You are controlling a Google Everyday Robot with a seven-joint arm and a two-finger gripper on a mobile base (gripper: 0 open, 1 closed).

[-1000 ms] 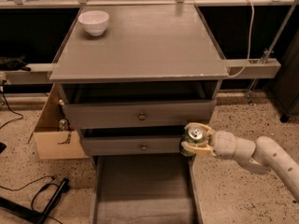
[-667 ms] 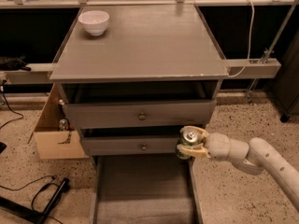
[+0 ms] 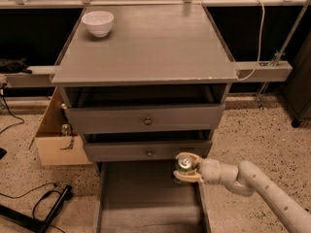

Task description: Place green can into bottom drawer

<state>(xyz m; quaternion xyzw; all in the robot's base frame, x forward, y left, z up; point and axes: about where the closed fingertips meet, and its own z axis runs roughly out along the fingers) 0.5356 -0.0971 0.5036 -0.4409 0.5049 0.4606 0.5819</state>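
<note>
I need to set the green can, now hanging over the bottom drawer, on the bottom drawer's inside, just arm-side of its middle [image 3: 165, 204], with my gripper.
The green can [image 3: 184, 167] shows its silver top and stands upright in my gripper [image 3: 186, 168], whose pale fingers are shut around it. My arm [image 3: 262, 186] reaches in from the lower right. The can hangs over the far right part of the bottom drawer [image 3: 146, 203], a wide grey tray pulled out towards me, just in front of the middle drawer's front [image 3: 148, 152]. The can's lower body is partly hidden by the fingers.
A white bowl [image 3: 97, 23] sits at the back left of the grey cabinet top [image 3: 146, 47]. Two upper drawers with brass knobs [image 3: 147, 121] stand slightly open. A cardboard box [image 3: 56, 137] stands left of the cabinet. Cables and a dark bar [image 3: 34, 212] lie on the floor at left.
My gripper with the green can has moved down and slightly left, from beside the middle drawer's right end to over the bottom drawer's right side.
</note>
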